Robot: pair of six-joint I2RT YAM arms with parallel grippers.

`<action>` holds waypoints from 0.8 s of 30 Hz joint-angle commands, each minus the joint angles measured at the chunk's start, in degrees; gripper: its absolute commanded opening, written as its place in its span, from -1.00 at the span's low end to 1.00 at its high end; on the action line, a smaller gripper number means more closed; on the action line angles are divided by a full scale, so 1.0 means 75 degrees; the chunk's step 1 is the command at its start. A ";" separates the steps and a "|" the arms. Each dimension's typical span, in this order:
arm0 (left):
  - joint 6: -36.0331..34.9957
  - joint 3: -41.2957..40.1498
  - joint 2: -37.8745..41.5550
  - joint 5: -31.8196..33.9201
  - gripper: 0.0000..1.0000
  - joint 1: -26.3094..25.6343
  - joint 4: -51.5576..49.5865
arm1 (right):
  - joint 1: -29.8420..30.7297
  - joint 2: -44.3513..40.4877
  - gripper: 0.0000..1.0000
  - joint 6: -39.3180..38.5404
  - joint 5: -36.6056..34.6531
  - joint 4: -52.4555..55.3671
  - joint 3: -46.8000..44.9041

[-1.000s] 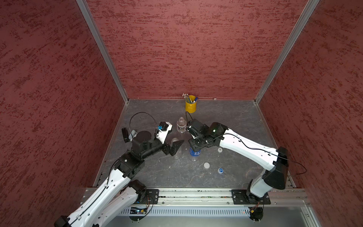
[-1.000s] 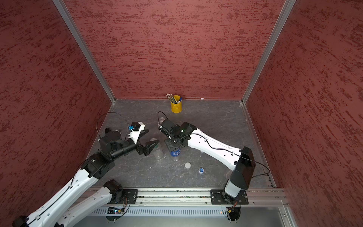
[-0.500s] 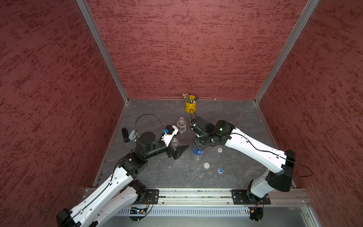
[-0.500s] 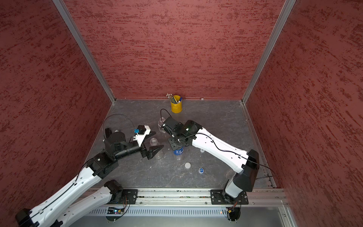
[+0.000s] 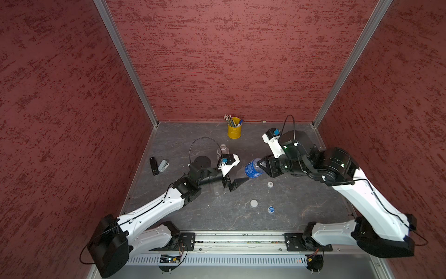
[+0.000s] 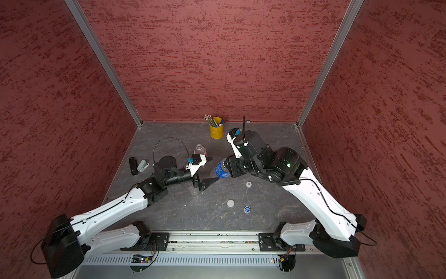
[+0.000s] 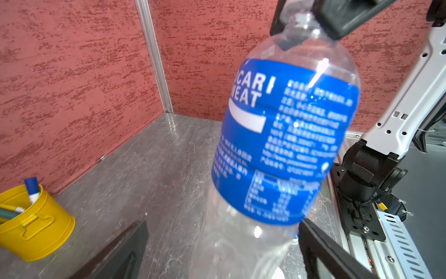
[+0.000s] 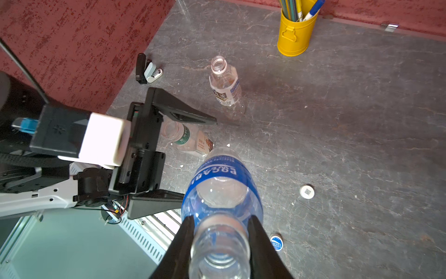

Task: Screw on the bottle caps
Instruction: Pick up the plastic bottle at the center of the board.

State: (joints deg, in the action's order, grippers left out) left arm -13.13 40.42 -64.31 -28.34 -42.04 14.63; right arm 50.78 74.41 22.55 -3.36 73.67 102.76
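Observation:
Next, my right gripper will let go of the blue-labelled bottle once the fingers of my left gripper have closed on it, above the table. The bottle is now held tilted over the table.
My right gripper (image 8: 219, 244) is shut on the neck of the blue-labelled bottle (image 8: 222, 190), holding it tilted above the table with no cap on its mouth. My left gripper (image 6: 213, 169) is open, and the bottle's clear lower part (image 7: 241, 241) lies between its fingers. A white-labelled bottle (image 8: 225, 87) stands uncapped behind. A bottle with a green neck band (image 8: 190, 140) stands upright under the left gripper. Three bottle caps lie on the table: blue-and-white (image 5: 271, 209), wide white (image 5: 254, 203), and small white with a dark square (image 5: 270, 184).
A yellow pencil cup (image 5: 234, 130) stands at the back wall. A black stick (image 5: 153, 166) and a small grey item (image 5: 163, 166) lie near the left wall. The metal base rail (image 5: 241, 238) runs along the table's front edge.
The right gripper closed on the blue-labelled bottle's neck and lifted it off the table, swinging back to the right. The left gripper moved right, up to the bottle's lower part.

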 commanded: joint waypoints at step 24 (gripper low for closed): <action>-0.1264 0.0255 -0.0604 -0.0442 0.75 -0.0385 0.1235 | -0.0537 0.0026 -0.84 0.0322 0.1252 -0.0681 -0.0106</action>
State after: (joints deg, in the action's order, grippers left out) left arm -20.88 42.89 -68.31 -31.20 -44.71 22.90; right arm 47.03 74.98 24.47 3.62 70.46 102.63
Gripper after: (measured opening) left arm 0.883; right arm 0.331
